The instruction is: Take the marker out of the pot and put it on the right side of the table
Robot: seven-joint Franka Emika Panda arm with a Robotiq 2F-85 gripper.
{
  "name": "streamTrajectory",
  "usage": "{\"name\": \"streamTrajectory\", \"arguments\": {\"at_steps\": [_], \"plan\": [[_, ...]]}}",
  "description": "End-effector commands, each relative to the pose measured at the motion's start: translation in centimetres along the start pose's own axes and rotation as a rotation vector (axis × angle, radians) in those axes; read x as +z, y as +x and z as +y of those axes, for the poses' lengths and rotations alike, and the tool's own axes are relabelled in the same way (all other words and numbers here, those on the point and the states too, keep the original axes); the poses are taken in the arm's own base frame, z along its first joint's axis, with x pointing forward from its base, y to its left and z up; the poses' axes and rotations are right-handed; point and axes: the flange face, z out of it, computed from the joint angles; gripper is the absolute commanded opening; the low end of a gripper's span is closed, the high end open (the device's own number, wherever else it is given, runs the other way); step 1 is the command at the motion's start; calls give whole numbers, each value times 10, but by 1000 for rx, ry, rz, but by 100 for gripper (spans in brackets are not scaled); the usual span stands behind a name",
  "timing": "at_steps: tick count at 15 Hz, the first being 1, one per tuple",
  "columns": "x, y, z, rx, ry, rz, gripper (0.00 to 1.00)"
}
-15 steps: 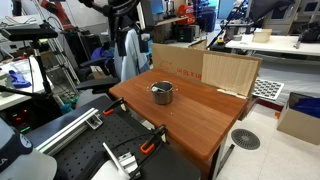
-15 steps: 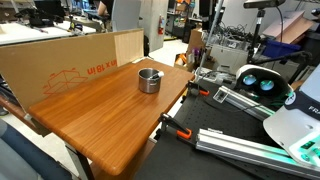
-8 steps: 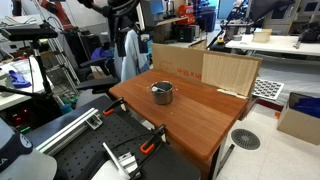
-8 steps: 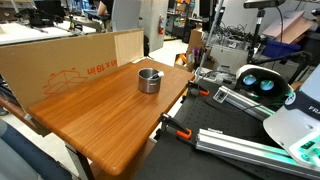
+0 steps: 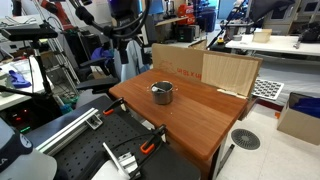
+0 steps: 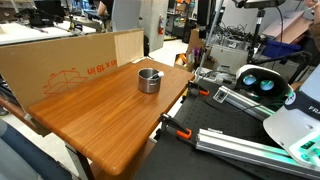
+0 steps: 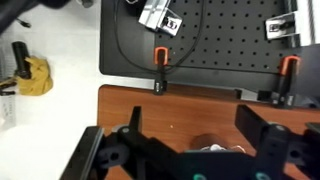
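Observation:
My gripper is to go down next into the silvery pot's opening (image 5: 160, 88) (image 7: 213, 147) and close on the marker there.
The silvery pot (image 5: 162, 92) stands on the reddish-brown table (image 5: 200, 120), near its middle; it also shows in an exterior view (image 6: 149, 80). Something whitish lies inside it, too small to tell as the marker. In the wrist view my gripper (image 7: 190, 122) is open and empty, high above the table (image 7: 170, 105) near its edge. A round shape with pale glints (image 7: 208, 148) peeks out behind the gripper body; I cannot tell if it is the pot. My dark arm (image 5: 125, 18) hangs at the top, above the table's edge by the bench.
A cardboard box (image 5: 205, 68) stands along the table's back edge, also seen in an exterior view (image 6: 70, 62). The black perforated bench (image 7: 210, 40) adjoins the table, with orange clamps (image 7: 160, 58) at the joint. A yellow object (image 7: 35, 76) lies on the floor.
My arm has come further into view at the top of an exterior view. The pot and the table have not moved.

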Motion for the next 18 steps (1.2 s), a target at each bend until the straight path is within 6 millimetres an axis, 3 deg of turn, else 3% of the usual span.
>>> {"name": "streamTrajectory", "arguments": {"at_steps": [1,4,11,18], "plan": [[25,9,7,-26,91,35,100],[57,21,9,-37,142,34,100],[127,74,-3,-64,193,-18,100],[141,125,-29,-101,220,10,100]]}}
